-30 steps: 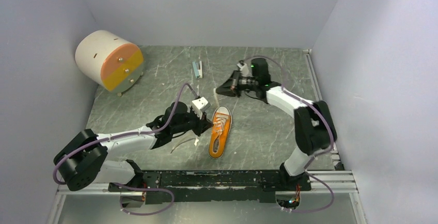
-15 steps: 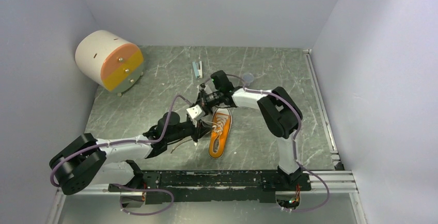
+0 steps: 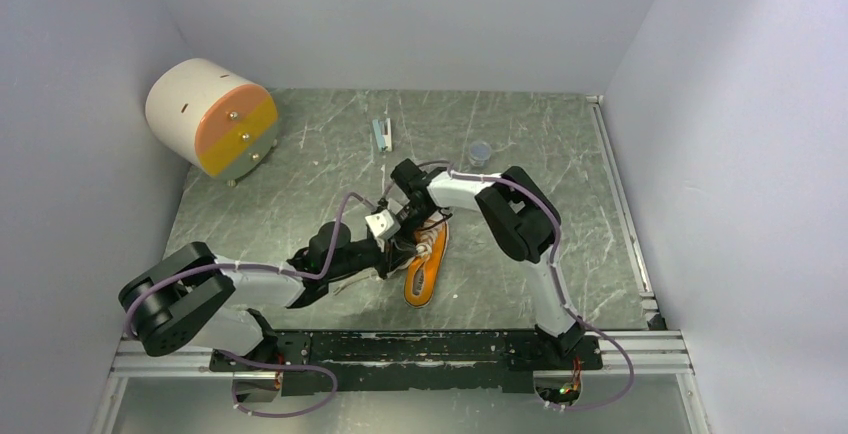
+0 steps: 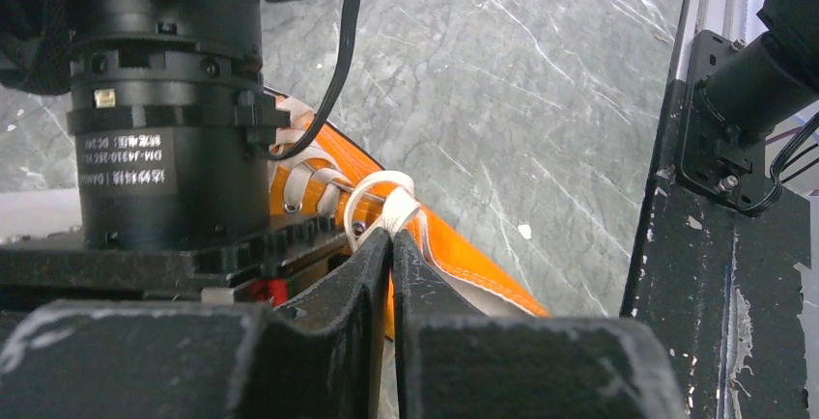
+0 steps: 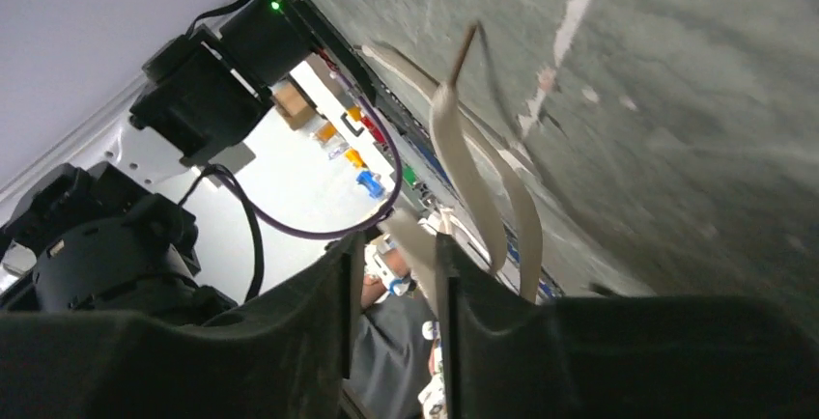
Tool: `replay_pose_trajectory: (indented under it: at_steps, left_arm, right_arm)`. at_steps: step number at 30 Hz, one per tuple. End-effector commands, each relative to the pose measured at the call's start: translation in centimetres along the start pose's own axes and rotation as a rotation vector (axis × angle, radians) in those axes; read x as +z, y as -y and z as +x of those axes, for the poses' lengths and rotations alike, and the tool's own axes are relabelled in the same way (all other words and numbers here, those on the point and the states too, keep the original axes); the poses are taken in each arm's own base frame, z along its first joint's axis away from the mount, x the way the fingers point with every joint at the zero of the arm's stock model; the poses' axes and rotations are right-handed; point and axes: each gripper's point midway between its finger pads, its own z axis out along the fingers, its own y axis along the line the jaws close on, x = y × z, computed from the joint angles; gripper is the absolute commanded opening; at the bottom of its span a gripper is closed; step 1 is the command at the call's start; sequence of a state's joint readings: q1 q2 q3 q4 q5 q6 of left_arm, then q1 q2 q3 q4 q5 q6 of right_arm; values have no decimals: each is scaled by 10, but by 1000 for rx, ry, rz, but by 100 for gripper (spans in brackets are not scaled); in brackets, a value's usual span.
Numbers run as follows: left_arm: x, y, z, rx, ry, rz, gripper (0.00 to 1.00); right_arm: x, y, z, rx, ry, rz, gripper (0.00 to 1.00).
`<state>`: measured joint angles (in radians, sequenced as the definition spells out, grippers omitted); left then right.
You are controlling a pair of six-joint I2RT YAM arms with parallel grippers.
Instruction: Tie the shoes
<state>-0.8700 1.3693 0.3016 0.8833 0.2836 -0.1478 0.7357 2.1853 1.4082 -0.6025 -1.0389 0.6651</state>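
My left gripper is blocking the lace's way around the loop. Next, my right gripper backs away from the lace and takes it from the loop's near side (image 3: 352, 281).
The orange shoe (image 3: 421, 280) with white laces lies in the middle of the mat, toe toward the back. My left gripper (image 3: 394, 254) is at its left side, shut on a loop of white lace (image 4: 384, 209) just above the orange side wall (image 4: 470, 266). My right gripper (image 3: 407, 221) hangs over the shoe's laced top, close beside the left one and a little lower. In the right wrist view its jaws stand apart (image 5: 398, 245). A flat lace strand (image 5: 413, 245) lies against the inside of one finger, and more lace (image 5: 458, 153) trails past.
A white and orange cylinder (image 3: 212, 117) lies at the back left. A small blue and white clip (image 3: 382, 132) and a small grey cap (image 3: 480, 151) rest on the back of the mat. A black rail (image 3: 440, 346) runs along the near edge, and grey walls close in three sides.
My right arm swung in from the back right to just over the shoe, and its jaws came apart. My left gripper drew slightly nearer and leftward, still shut on the lace.
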Motion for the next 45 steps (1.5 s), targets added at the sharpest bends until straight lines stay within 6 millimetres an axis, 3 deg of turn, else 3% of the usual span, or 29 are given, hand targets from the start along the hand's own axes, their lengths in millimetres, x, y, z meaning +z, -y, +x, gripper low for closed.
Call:
replay_pose_trajectory:
  at_steps: [1,8,12,17,18,22,24,27,30,33,36,40,43,45]
  left_arm:
    - [2,7,-16,12,76,38,11]
    - [2,9,-10,-19,39,47,11]
    - [3,9,-10,-38,26,39,11]
    - [6,-2,-3,-98,-32,-5,11]
    - [9,-4,-4,-119,-43,-5,11]
    - [14,-7,3,-201,-92,28,11]
    - [14,-10,3,-237,-101,41,11]
    - [10,-19,5,-279,-126,26,11]
    - [8,-24,6,-327,-151,26,11]
    - [10,-25,12,-379,-204,45,11]
    - [13,-24,25,-442,-271,79,11]
    - [13,-19,34,-513,-308,120,11]
    - [13,-22,34,-522,-299,109,11]
    - [14,-24,36,-528,-300,97,10]
  right_arm:
    - [-24,-12,-5,-25,62,12,42]
    - [-59,-14,-17,-96,126,114,58]
    - [-88,-26,-20,-127,195,82,61]
    - [-175,-20,-40,-253,561,234,62]
    - [-181,-8,-36,-257,616,267,62]
    - [-197,1,-13,-326,806,315,63]
    - [-192,0,3,-365,858,330,63]
    - [-172,-27,32,-522,947,290,64]
    - [-137,-39,57,-590,981,224,64]
    - [-102,-40,68,-623,972,220,63]
    - [-68,-46,69,-733,957,326,63]
    - [-33,-39,58,-881,923,521,63]
    - [-21,-14,40,-792,906,669,62]
    - [-8,-8,35,-758,916,699,62]
